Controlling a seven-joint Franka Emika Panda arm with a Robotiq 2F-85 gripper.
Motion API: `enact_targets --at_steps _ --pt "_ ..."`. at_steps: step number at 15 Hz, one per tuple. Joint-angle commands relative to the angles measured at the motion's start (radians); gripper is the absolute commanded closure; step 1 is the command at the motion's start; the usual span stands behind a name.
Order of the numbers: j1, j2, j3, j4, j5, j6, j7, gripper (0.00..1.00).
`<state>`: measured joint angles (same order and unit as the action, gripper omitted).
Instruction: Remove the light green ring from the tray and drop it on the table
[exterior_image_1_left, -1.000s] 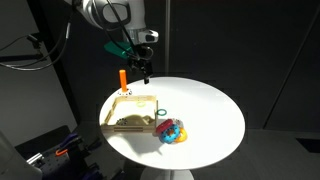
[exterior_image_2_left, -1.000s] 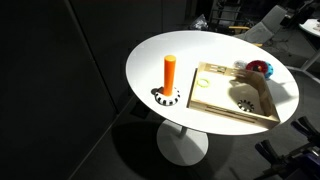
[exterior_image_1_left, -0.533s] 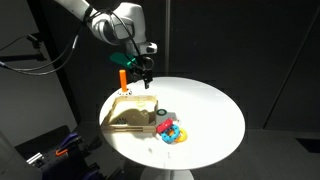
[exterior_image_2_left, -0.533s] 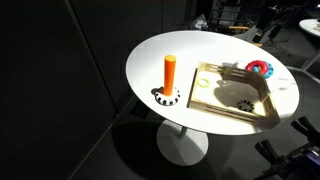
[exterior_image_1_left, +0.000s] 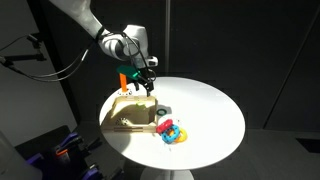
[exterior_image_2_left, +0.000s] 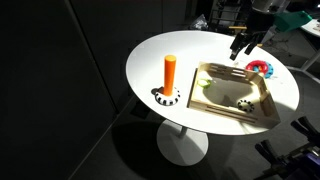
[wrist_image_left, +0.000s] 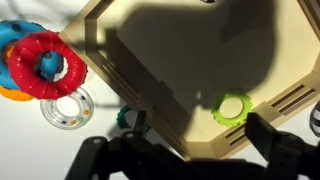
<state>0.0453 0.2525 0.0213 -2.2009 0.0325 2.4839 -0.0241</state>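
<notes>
I need to next lower my gripper to the light green ring and close it on the ring's side (exterior_image_1_left: 144, 104) (wrist_image_left: 224, 121) nearest the tray's corner.
The light green ring (wrist_image_left: 233, 108) lies flat inside the tray (wrist_image_left: 150, 50) near a corner; it also shows in an exterior view (exterior_image_2_left: 204, 83) at the tray's end nearest the orange peg. The light wooden tray (exterior_image_1_left: 128, 115) (exterior_image_2_left: 262, 112) rests on the round white table (exterior_image_1_left: 215, 110) (exterior_image_2_left: 150, 55). My gripper (wrist_image_left: 185, 150) (exterior_image_1_left: 147, 82) (exterior_image_2_left: 243, 48) hangs open and empty above the tray, its two dark fingers either side of the corner with the ring, not touching it.
A red, blue and yellow-orange ring pile (wrist_image_left: 40, 65) (exterior_image_1_left: 172, 130) (exterior_image_2_left: 262, 68) sits on the table beside the tray, with a clear ring (wrist_image_left: 68, 108) and a thin dark green ring (wrist_image_left: 125, 118) near it. An orange peg (exterior_image_2_left: 170, 75) stands on a base by the tray.
The arm has come down and moved over the tray. The gripper has entered the exterior view that lacked it. The rings and tray have not moved.
</notes>
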Motion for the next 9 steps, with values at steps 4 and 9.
enact_targets --at_steps 4,9 --pt "0.021 0.169 0.009 0.113 -0.016 0.035 0.034 0.0" --pt "0.046 0.264 0.006 0.178 -0.031 0.036 0.041 0.0"
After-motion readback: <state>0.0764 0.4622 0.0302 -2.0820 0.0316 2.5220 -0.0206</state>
